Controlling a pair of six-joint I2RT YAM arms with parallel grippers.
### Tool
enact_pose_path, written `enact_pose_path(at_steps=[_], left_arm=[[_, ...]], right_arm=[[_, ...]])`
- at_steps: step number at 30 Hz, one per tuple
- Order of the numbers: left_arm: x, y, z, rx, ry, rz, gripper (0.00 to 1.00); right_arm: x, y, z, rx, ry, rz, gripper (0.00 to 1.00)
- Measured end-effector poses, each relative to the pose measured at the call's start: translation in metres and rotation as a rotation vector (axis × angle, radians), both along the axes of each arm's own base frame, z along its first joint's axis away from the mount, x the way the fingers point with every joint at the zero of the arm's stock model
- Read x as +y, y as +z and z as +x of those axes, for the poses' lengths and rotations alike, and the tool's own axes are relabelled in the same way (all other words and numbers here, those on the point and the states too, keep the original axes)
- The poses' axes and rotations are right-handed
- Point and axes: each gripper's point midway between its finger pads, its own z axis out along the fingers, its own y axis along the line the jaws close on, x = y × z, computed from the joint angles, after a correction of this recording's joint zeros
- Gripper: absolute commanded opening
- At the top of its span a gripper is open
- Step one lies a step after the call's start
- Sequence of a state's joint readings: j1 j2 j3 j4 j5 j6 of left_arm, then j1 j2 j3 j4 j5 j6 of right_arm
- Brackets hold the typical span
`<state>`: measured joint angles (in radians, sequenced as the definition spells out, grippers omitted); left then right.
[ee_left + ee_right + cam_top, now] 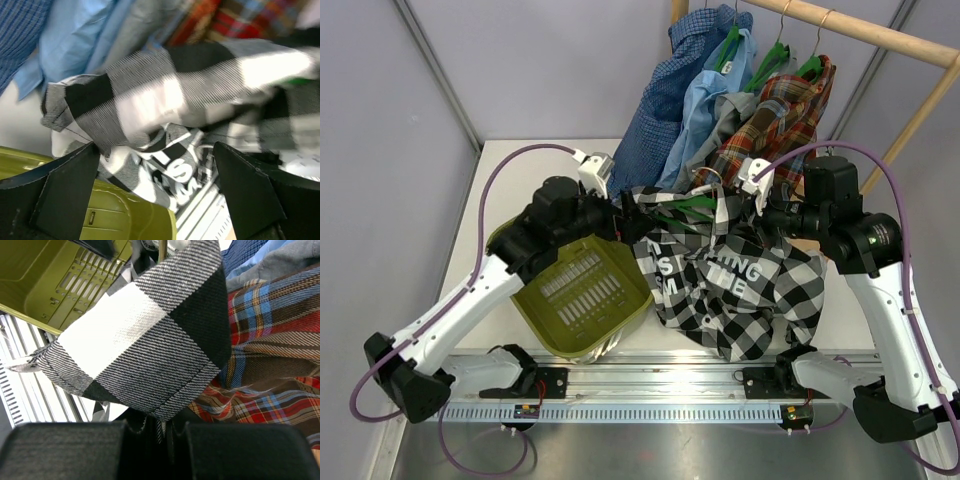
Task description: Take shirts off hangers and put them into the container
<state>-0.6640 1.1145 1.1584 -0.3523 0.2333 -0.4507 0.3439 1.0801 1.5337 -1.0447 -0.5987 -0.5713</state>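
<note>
The green hanger is still inside the check shirt's collar, so I will first pinch the shirt's loose shoulder [120, 112] with my left gripper and pull it off the hanger.
The large black-and-white check shirt [740, 280] hangs spread between my two grippers, its hem drooping to the table's front edge beside the olive-green container [545, 325]. A green hanger [690, 207] still shows inside its collar. My left gripper [620, 215] is open at the shirt's left shoulder; in the left wrist view its jaws [155, 185] stand wide with the check shirt [150, 95] loose beyond them, above the container [140, 215]. My right gripper [765, 215] is shut on the shirt's right side; its closed jaws [160, 432] pinch the check fabric [145, 335].
Dark blue small-check [650, 130], light blue [705, 95], grey [725, 120] and red plaid [775, 120] shirts hang on green hangers [775, 50] from a wooden rail [860, 30] at the back. The plaid shirt [270, 350] is right behind my right gripper. The container [30, 270] sits tilted at front left.
</note>
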Motion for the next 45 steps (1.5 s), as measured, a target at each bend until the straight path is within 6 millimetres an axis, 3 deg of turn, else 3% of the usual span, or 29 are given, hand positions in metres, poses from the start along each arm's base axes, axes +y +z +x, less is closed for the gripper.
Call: enact_pose_path(at_steps=[3, 6, 7, 11, 14, 19, 25, 29, 34, 38, 42, 44, 45], left_arm=[[-0.003, -0.019, 0.018, 0.033, 0.075, 0.057, 0.88], [0.001, -0.036, 0.037, 0.057, 0.175, 0.112, 0.62], [0.003, -0.039, 0.043, 0.057, 0.204, 0.124, 0.47], [0.010, -0.037, 0.054, 0.032, 0.277, 0.143, 0.17], [0.013, -0.031, 0.058, 0.008, 0.305, 0.140, 0.00], [0.022, -0.022, 0.062, -0.025, 0.344, 0.137, 0.00], [0.055, -0.003, 0.058, -0.057, 0.397, 0.084, 0.00], [0.066, 0.004, 0.054, -0.054, 0.393, 0.069, 0.00], [0.060, -0.013, 0.059, 0.008, 0.335, 0.083, 0.00], [0.055, -0.015, 0.055, 0.032, 0.259, 0.065, 0.00], [0.059, -0.002, 0.053, 0.016, 0.229, 0.075, 0.13], [0.069, 0.005, 0.057, 0.001, 0.252, 0.106, 0.25], [0.075, 0.008, 0.060, -0.010, 0.265, 0.119, 0.26]], right_arm=[[0.001, 0.000, -0.001, 0.010, 0.004, 0.009, 0.00], [0.002, 0.000, -0.002, 0.020, 0.003, 0.017, 0.00], [0.002, 0.000, -0.003, 0.022, 0.002, 0.019, 0.00], [0.003, 0.000, -0.003, 0.029, -0.003, 0.023, 0.00], [0.003, 0.001, -0.003, 0.027, 0.000, 0.027, 0.00], [0.004, 0.003, -0.002, 0.009, 0.009, 0.026, 0.00], [0.006, -0.005, 0.002, -0.030, 0.045, -0.003, 0.00], [0.011, -0.007, 0.001, -0.058, 0.094, -0.004, 0.00], [0.009, -0.004, -0.007, -0.115, 0.135, -0.015, 0.00], [0.006, -0.005, -0.014, -0.148, 0.160, -0.038, 0.00], [0.006, -0.005, -0.012, -0.168, 0.172, -0.049, 0.00], [0.005, -0.004, -0.016, -0.164, 0.186, -0.056, 0.00], [0.005, -0.002, -0.019, -0.166, 0.202, -0.053, 0.00]])
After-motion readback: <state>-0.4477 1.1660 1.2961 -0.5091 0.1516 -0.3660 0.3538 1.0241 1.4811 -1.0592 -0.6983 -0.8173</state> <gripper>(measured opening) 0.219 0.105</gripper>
